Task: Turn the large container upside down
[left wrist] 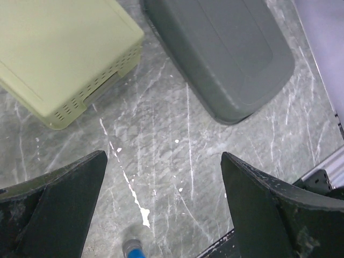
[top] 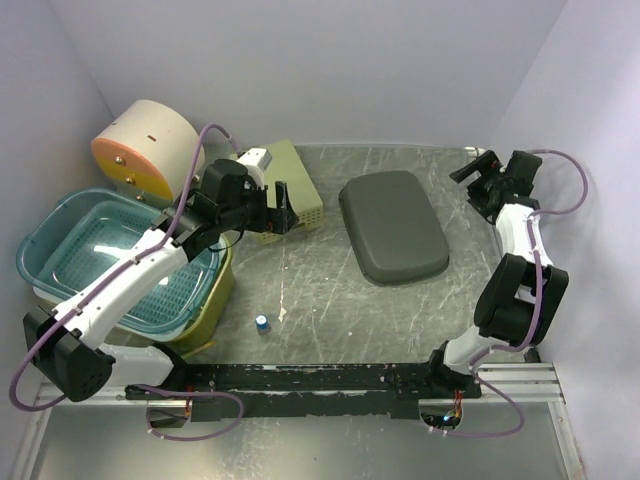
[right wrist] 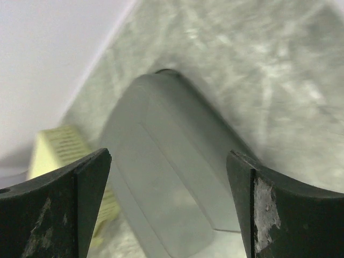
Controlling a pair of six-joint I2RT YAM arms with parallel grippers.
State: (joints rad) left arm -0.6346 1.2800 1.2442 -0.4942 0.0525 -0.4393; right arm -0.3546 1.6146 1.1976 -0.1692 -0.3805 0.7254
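My left gripper needs to grasp the rim of the teal basket [top: 217,256], on the side toward the pale green basket.
A large dark grey container [top: 392,226] lies on the table with its flat bottom facing up, at centre right. It also shows in the left wrist view [left wrist: 220,48] and the right wrist view [right wrist: 166,161]. My left gripper [top: 272,212] is open and empty, hovering above the table beside a pale green basket [top: 290,185], left of the grey container. In its own view the left gripper [left wrist: 164,204] shows table and a small blue-capped item between its fingers. My right gripper [top: 470,185] is open and empty at the back right, pointing toward the grey container; in its own view the right gripper [right wrist: 169,199] frames it.
The pale green basket [left wrist: 59,48] lies bottom up at the back. A teal basket [top: 115,260] sits stacked in an olive tub [top: 215,300] at the left. A round beige and orange drum [top: 145,150] stands at the back left. A small blue-capped item [top: 262,323] stands near the front.
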